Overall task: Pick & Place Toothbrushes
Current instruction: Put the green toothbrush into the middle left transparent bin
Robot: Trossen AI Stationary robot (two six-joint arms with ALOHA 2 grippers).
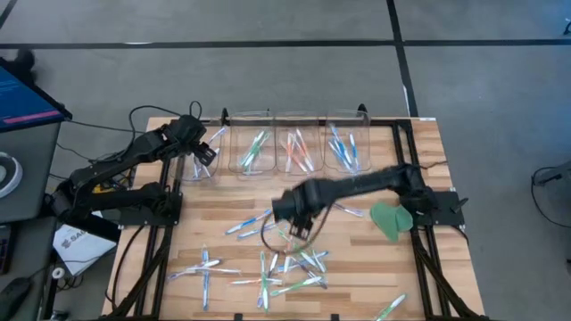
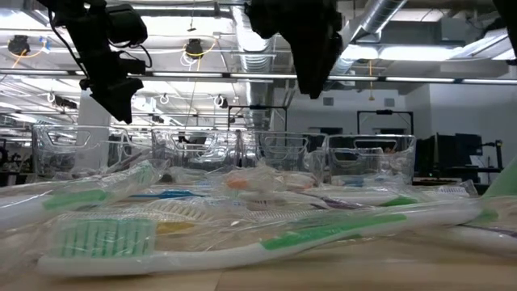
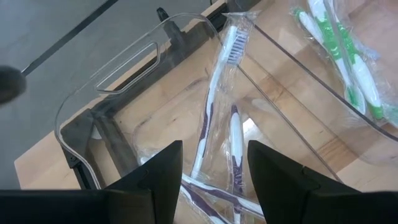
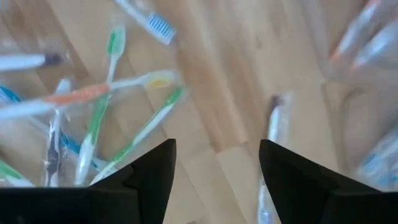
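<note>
Next, I close my right gripper on the body of the green toothbrush (image 1: 301,238) (image 4: 153,121) near its green end, beside the orange toothbrush's bristles.
Several wrapped toothbrushes (image 1: 285,266) lie scattered flat on the wooden table's middle and near part; in the low view a green one (image 2: 266,241) lies closest. My right gripper (image 1: 294,221) hangs open above the far edge of this scatter, pointing down, with nothing between its fingers (image 4: 217,155). My left gripper (image 1: 203,153) stands open at the far left, slanting down over the leftmost clear bin (image 3: 112,93). Purple toothbrushes (image 3: 233,143) rest inside that bin, one leaning against its wall.
Four clear bins line the table's far edge; three of them hold green (image 1: 254,147), orange (image 1: 299,150) and blue (image 1: 343,147) toothbrushes. A raised green piece (image 1: 390,218) stands at the right. Black frame rails (image 1: 415,178) run along the table's sides.
</note>
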